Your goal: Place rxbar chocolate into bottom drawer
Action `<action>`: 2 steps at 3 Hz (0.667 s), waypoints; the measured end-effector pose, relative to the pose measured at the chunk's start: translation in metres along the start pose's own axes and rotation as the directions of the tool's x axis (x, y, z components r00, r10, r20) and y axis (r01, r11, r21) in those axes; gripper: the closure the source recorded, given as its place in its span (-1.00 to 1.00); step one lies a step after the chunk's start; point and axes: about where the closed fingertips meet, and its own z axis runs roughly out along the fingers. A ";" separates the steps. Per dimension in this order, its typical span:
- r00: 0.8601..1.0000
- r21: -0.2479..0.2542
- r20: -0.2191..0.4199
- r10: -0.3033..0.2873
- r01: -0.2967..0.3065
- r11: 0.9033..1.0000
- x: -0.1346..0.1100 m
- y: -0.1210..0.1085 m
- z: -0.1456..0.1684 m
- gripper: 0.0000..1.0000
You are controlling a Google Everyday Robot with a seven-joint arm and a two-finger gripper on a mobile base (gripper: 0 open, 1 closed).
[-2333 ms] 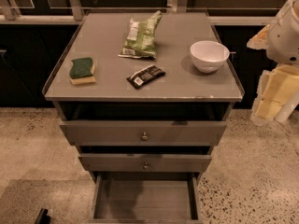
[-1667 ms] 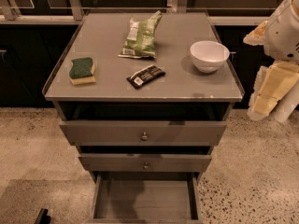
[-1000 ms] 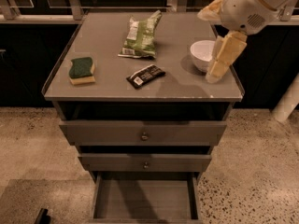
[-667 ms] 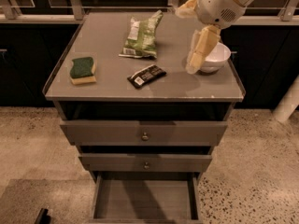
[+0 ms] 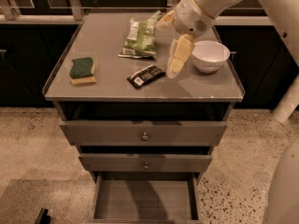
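Note:
I will bring my gripper to the middle of the rxbar chocolate (image 5: 147, 75), which is in front of the green chip bag, and close it there.
The rxbar chocolate (image 5: 146, 75), a small flat black wrapper with a white patch at its near-left end, lies on the cabinet top near the middle front. My gripper (image 5: 178, 59) hangs from the arm coming in from the upper right and sits just right of the bar, above the top surface, holding nothing. The bottom drawer (image 5: 145, 200) is pulled out at the foot of the cabinet, its flat floor bare.
A green chip bag (image 5: 141, 35) lies behind the bar. A white bowl (image 5: 210, 55) stands right of the gripper. A green and yellow sponge (image 5: 82, 70) lies at the left. The two upper drawers (image 5: 144, 133) have round knobs; the top one stands slightly out.
The arm has swung in from the right edge of the view, over the bowl, and left and down toward the bar. The objects have not moved.

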 end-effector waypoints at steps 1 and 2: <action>0.999 0.028 0.023 0.045 -0.046 0.999 0.021 -0.001 0.002 -1.00; 0.994 0.026 0.062 0.091 -0.093 0.995 0.047 -0.010 0.017 -1.00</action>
